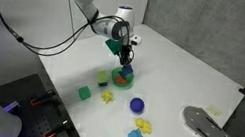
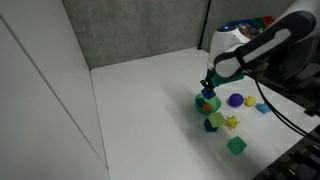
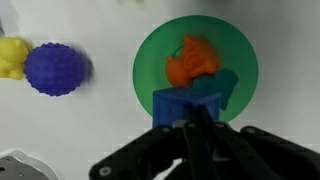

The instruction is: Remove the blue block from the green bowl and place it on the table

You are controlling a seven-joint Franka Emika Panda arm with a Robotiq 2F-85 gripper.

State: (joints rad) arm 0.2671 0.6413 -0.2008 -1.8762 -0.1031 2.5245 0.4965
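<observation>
My gripper is going to set the blue block down on the table [image 1: 113, 123] between the yellow star and the light-blue piece.
In the wrist view my gripper [image 3: 190, 120] is shut on the blue block [image 3: 172, 103], a small dark-blue cube. It holds the block over the near rim of the green bowl [image 3: 150, 60]. An orange piece [image 3: 190, 60] and a teal piece [image 3: 228, 88] lie in the bowl. In both exterior views the gripper [image 1: 124, 53] [image 2: 209, 85] hangs just above the bowl [image 1: 125, 79] [image 2: 207, 103] on the white table [image 1: 192, 76] [image 2: 150, 100].
A dark-blue ball [image 3: 55, 68] [image 1: 136, 105] and a yellow piece [image 3: 10, 55] lie near the bowl. A green cube [image 1: 85, 92] [image 2: 236, 145], a yellow star [image 1: 107, 96], light-blue and yellow pieces [image 1: 138, 134] and a grey object [image 1: 208, 127] are also on the table.
</observation>
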